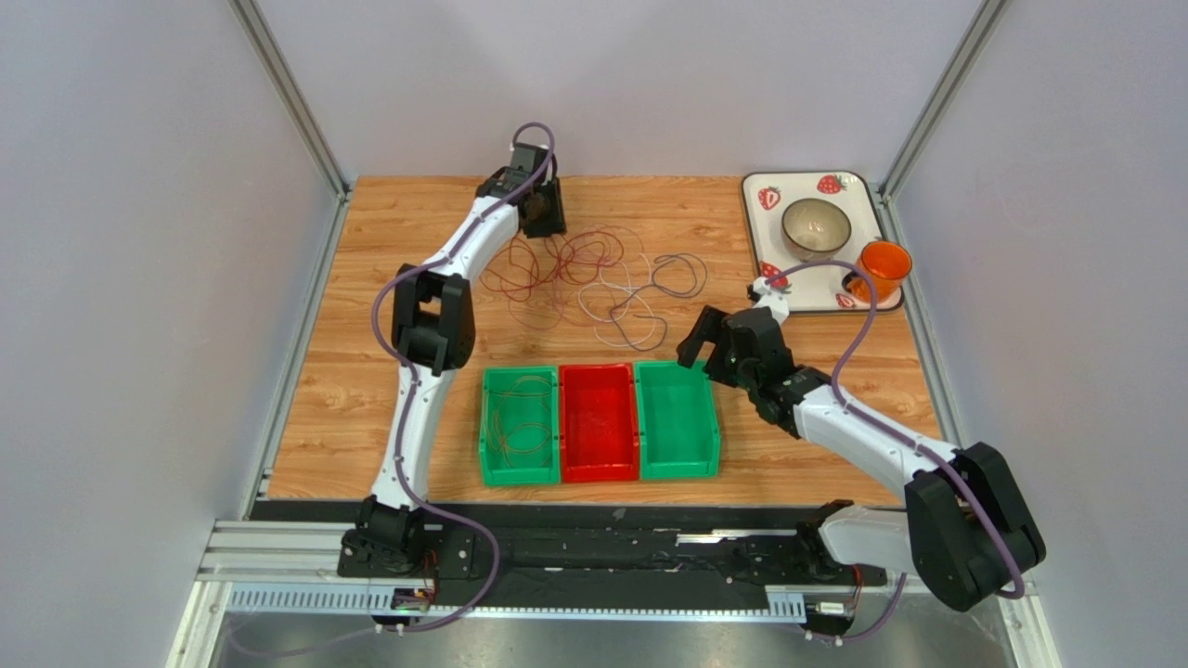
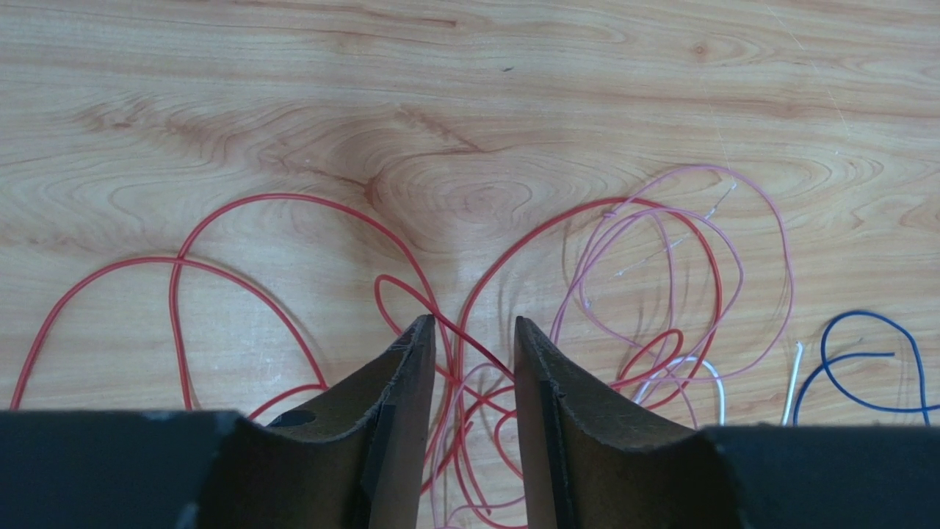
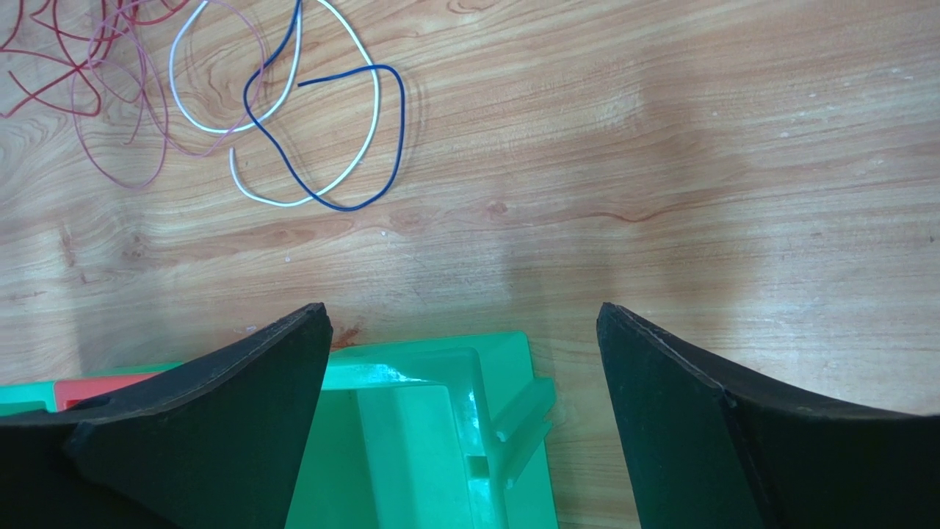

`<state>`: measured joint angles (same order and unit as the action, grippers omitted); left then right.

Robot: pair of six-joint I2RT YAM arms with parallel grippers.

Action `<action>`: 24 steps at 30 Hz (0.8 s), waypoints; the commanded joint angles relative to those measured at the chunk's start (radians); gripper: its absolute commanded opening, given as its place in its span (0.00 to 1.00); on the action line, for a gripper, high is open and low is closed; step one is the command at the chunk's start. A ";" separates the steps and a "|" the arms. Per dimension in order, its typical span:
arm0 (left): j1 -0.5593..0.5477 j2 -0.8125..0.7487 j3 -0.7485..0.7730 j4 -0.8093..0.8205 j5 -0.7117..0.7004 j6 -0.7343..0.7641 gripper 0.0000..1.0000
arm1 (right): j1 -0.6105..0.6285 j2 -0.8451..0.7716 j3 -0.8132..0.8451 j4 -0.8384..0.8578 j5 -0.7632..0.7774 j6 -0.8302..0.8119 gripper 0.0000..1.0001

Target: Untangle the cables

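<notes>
I move my right gripper to the blue wire's far loop next and close it on that loop's side (image 1: pixel 702 283) facing the strawberry tray.
The cables (image 1: pixel 586 272) lie in a loose tangle of red, pink, white and dark loops on the far middle of the wooden table. My left gripper (image 1: pixel 547 209) stands at the tangle's far left edge. In the left wrist view its jaws (image 2: pixel 472 322) are apart, with red and pink strands (image 2: pixel 276 197) crossing the gap on the table below. My right gripper (image 1: pixel 704 341) hovers wide open over the far right corner of the right green bin (image 3: pixel 441 353), holding nothing (image 3: pixel 462 310). A blue wire (image 3: pixel 402 110) and a white one lie beyond it.
Three bins sit side by side at the near middle: a green one (image 1: pixel 485 425) with a few thin wires inside, a red one (image 1: pixel 598 373) and a green one (image 1: pixel 679 369). A strawberry tray (image 1: pixel 753 188) with a bowl (image 1: pixel 816 223) and an orange cup (image 1: pixel 883 265) stands far right.
</notes>
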<state>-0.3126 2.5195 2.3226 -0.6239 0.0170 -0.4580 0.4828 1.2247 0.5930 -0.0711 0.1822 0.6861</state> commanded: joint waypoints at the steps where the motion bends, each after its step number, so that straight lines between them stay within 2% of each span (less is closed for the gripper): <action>1: 0.007 0.018 0.061 -0.017 -0.003 -0.016 0.40 | -0.004 0.007 0.041 0.008 -0.003 -0.010 0.95; 7: 0.009 0.028 0.073 -0.025 0.001 -0.021 0.34 | -0.004 0.007 0.041 0.008 -0.003 -0.010 0.95; 14: 0.010 0.025 0.075 -0.025 0.009 -0.024 0.10 | -0.006 0.007 0.041 0.008 -0.004 -0.011 0.95; 17: 0.010 0.021 0.073 -0.028 0.008 -0.019 0.04 | -0.004 0.006 0.039 0.011 -0.004 -0.011 0.95; 24: 0.010 -0.031 0.011 0.013 0.043 -0.016 0.00 | -0.004 0.074 0.100 0.004 -0.084 -0.097 0.93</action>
<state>-0.3115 2.5389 2.3512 -0.6472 0.0254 -0.4763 0.4824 1.2438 0.6086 -0.0715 0.1528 0.6651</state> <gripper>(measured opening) 0.008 0.939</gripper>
